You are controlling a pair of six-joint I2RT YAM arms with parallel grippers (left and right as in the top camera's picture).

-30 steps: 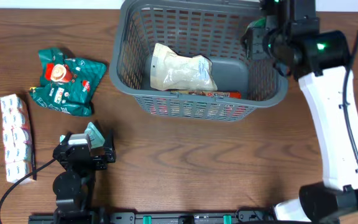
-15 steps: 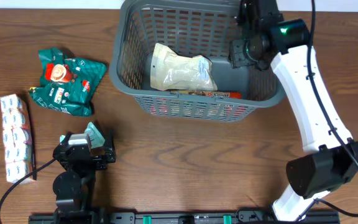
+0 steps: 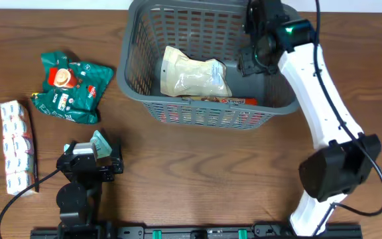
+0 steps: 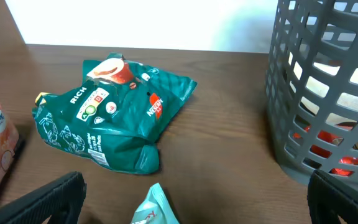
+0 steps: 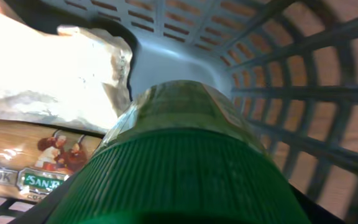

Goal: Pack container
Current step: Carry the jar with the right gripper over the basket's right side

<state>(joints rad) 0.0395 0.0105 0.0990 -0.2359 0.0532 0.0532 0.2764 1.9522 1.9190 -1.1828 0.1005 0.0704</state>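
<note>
Next, my right gripper releases the green-capped jar on the basket's bottom between the cream pouch and the basket's side (image 3: 245, 88) (image 5: 182, 124).
The container (image 3: 132, 93) is a dark grey slotted basket at the top centre of the overhead view; it also shows in the left wrist view (image 4: 316, 93). Inside it lie a cream pouch (image 3: 194, 74) and a flat red-brown packet (image 3: 221, 101). My right gripper (image 3: 254, 56) is inside the basket's right half, shut on a green-capped jar (image 5: 179, 155) that fills the right wrist view, above the basket floor (image 5: 166, 62). My left gripper (image 3: 88, 159) rests open at the lower left, with a small teal packet (image 4: 157, 208) lying between its fingers (image 4: 196, 186).
A green snack bag (image 3: 71, 86) lies on the wooden table left of the basket, also in the left wrist view (image 4: 114, 112). A white and pink multipack (image 3: 15, 146) lies at the far left edge. The right arm reaches over the basket's right rim.
My right arm has swung left from the basket's right rim and moved inside the basket with the jar. The left arm has not moved.
</note>
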